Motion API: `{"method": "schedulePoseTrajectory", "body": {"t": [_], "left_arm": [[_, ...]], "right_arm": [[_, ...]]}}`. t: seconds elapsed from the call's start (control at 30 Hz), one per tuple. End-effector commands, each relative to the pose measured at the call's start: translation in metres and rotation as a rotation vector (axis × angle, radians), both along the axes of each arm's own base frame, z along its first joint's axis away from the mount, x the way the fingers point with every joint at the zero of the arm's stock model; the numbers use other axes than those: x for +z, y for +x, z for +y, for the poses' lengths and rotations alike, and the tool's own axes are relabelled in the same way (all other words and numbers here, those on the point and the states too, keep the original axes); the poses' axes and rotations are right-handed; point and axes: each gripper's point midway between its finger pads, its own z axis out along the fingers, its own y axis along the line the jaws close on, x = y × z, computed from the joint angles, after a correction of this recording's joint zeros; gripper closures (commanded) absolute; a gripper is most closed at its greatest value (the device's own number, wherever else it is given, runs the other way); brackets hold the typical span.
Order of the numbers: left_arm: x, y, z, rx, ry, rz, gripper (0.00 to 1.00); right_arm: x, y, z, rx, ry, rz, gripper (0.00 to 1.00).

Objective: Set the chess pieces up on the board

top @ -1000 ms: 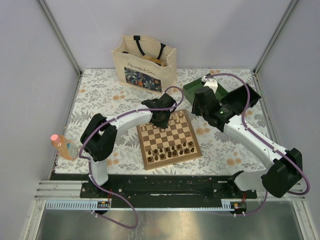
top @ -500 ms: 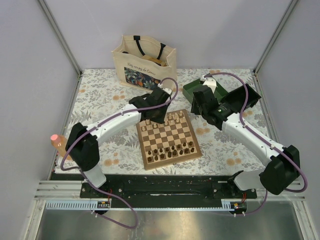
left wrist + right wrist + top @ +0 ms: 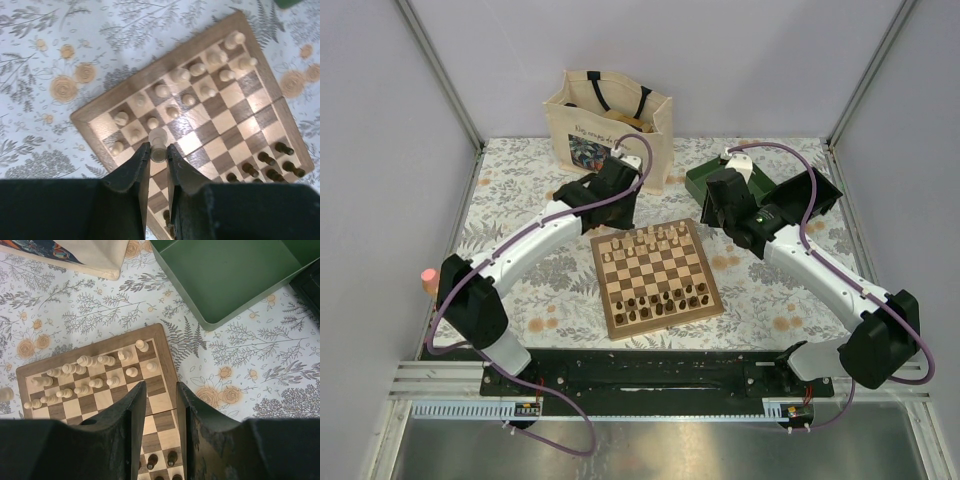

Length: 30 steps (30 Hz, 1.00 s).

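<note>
Next, my left gripper puts the cream chess piece, now held high above the board, down on the empty corner square of the board's far row (image 3: 605,247) (image 3: 103,126).
The board (image 3: 655,272) lies mid-table, with cream chess pieces (image 3: 655,240) on its far rows and dark ones (image 3: 665,298) on its near rows. My left gripper (image 3: 610,195) hovers off the board's far left corner, near the bag. In the left wrist view this gripper (image 3: 158,150) is shut on a cream rook (image 3: 158,142), seen high above the board (image 3: 126,90) and its cream pieces (image 3: 180,75). My right gripper (image 3: 730,205) hangs past the far right corner. Its jaws (image 3: 161,387) are open and empty above the board (image 3: 90,352).
A cream tote bag (image 3: 608,125) stands at the back, just behind the left gripper. A green box (image 3: 230,275) sits at the back right, under the right arm. An orange-capped bottle (image 3: 425,278) shows at the left edge, behind the left arm's elbow.
My left gripper has pulled back and left from over the board's far rows toward the tote bag. The right arm has barely shifted.
</note>
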Motion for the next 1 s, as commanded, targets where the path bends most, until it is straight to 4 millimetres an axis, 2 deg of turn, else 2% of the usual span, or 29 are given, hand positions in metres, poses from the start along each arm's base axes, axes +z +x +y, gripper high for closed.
{"method": "schedulePoseTrajectory", "body": {"t": [0.0,0.23,0.4,0.73,0.97], "left_arm": [[0.025,0.015,0.027,0.070,-0.004,-0.066,0.99],[-0.001,0.021,0.067,0.160,0.050,-0.019,0.99],[-0.022,0.021,0.081,0.189,0.081,0.016,0.99],[-0.055,0.023,0.078,0.167,0.107,0.080,1.00],[-0.071,0.024,0.075,0.169,0.105,0.115,1.00]], "right_arm": [[0.020,0.009,0.008,0.007,0.055,-0.045,0.61],[0.020,0.011,0.012,0.017,0.057,-0.040,0.61],[0.019,0.012,0.012,0.019,0.056,-0.038,0.61],[0.018,0.012,0.014,0.022,0.062,-0.033,0.61],[0.014,0.011,0.016,0.027,0.064,-0.022,0.61]]}}
